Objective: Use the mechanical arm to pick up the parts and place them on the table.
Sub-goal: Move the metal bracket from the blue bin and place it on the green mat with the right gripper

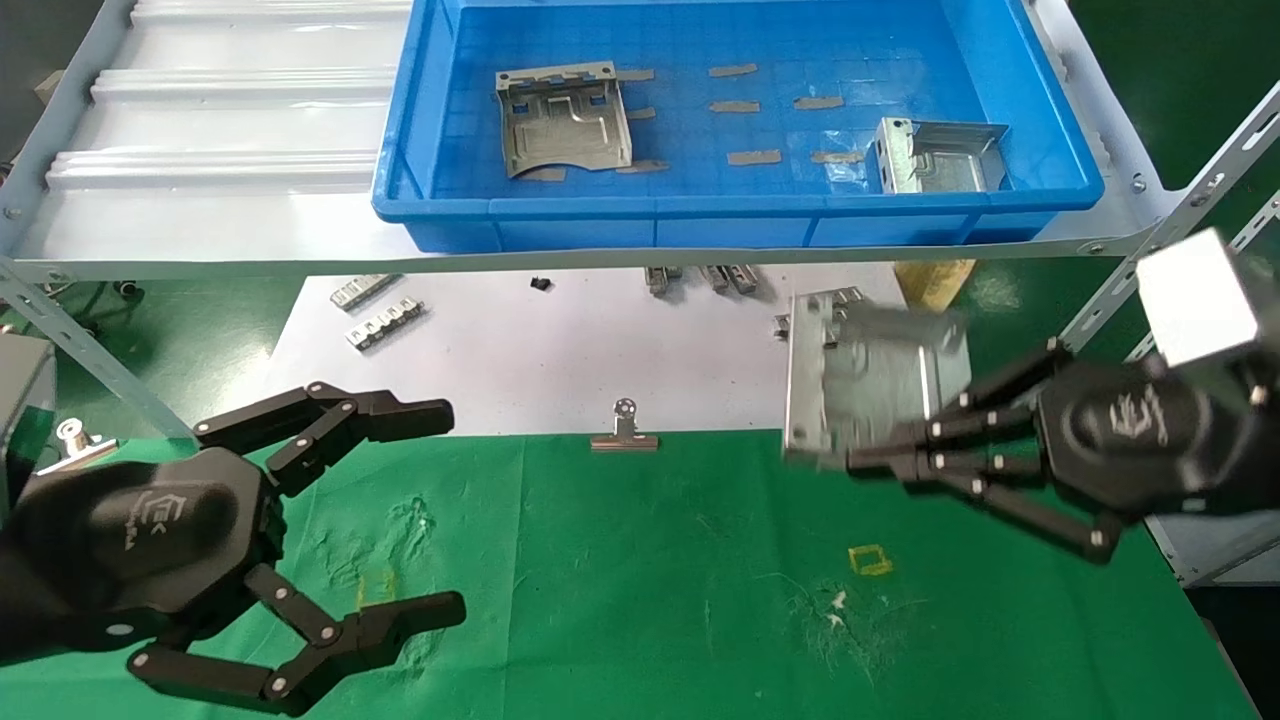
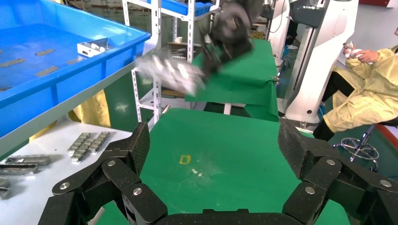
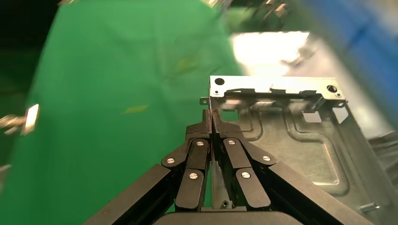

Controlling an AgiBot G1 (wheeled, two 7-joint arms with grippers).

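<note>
Next, my right gripper puts the shiny grey stamped part, held in the air near the white tabletop, down over the yellow square outline (image 1: 890, 533) (image 3: 156, 114) nearest it on the green cloth.
My right gripper (image 1: 860, 455) is shut on the edge of a shiny grey stamped part (image 1: 870, 375) and holds it in the air above the green table (image 1: 650, 580), near the white tabletop. In the right wrist view the fingers (image 3: 205, 124) pinch the part's side wall (image 3: 281, 131). Two more parts lie in the blue bin, one at the left (image 1: 565, 118) and one at the right (image 1: 935, 155). My left gripper (image 1: 440, 510) is open and empty above the table's left front; in its own view (image 2: 211, 145) nothing lies between its fingers.
The blue bin (image 1: 740, 215) sits on a pale grey ribbed shelf (image 1: 220, 130) above the table's back. Small toothed strips (image 1: 385, 322) lie on the white tabletop, and a binder clip (image 1: 624, 432) grips the green cloth's edge. Yellow square outlines (image 1: 868, 560) mark the cloth. A shelf post (image 1: 1160, 250) stands right.
</note>
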